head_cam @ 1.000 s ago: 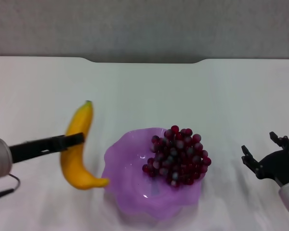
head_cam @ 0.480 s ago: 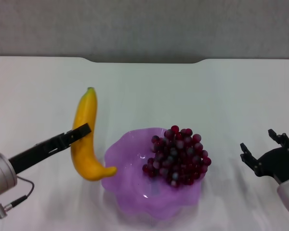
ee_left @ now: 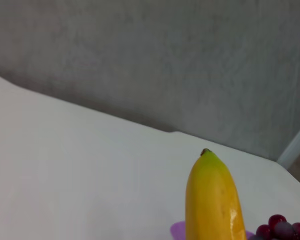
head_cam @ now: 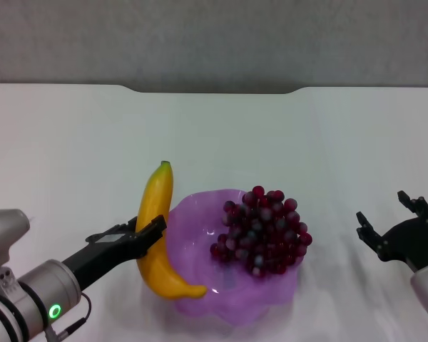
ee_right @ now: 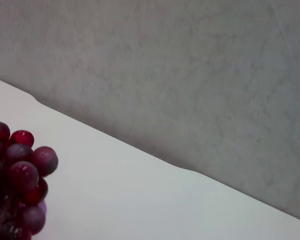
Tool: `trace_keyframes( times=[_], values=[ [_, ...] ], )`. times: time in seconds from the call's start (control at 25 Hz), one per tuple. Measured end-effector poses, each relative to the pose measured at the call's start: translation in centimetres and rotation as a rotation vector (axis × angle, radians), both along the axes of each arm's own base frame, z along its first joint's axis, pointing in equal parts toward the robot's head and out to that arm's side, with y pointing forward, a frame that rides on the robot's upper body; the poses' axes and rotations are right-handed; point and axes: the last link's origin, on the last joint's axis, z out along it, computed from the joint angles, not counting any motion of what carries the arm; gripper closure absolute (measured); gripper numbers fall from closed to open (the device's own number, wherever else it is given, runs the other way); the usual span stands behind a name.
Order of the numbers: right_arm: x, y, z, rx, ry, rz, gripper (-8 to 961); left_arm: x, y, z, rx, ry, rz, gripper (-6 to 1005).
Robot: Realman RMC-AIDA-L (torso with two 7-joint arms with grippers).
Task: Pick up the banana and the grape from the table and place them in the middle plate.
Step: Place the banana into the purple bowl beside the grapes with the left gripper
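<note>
The robot's left gripper should set the banana down in the purple plate (head_cam: 213,263) next to the bunch of grapes.
The orange-yellow banana (head_cam: 158,231) with its green tip pointing away from me hangs over the left rim of the purple scalloped plate (head_cam: 200,285). My left gripper (head_cam: 146,235) is shut on the banana at its middle. The banana also shows in the left wrist view (ee_left: 212,200). The dark red grape bunch (head_cam: 262,229) lies in the right half of the plate, and part of it shows in the right wrist view (ee_right: 17,180). My right gripper (head_cam: 394,226) is open and empty over the table (head_cam: 214,142), to the right of the plate.
The white tabletop ends at a notched far edge (head_cam: 214,90) with a grey wall behind. No other objects stand on it.
My left gripper has carried the banana to the right and toward me, from left of the plate to over its left rim. The right gripper has stayed put.
</note>
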Motion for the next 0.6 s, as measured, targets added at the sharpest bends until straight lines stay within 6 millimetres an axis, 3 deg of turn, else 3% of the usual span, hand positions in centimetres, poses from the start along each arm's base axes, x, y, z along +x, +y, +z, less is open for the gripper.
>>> trace_keyframes(
  times=[0.28,0.6],
  values=[
    [0.1,0.0,0.0,0.002,-0.002,-0.004,133,1.7,-1.4,-1.2,0.027,0.122,-0.035,507],
    [-0.2,0.3,0.0,-0.002,-0.005,0.007,133,2.8,-0.8,-3.0,-0.018,0.168,-0.037,506]
  ],
)
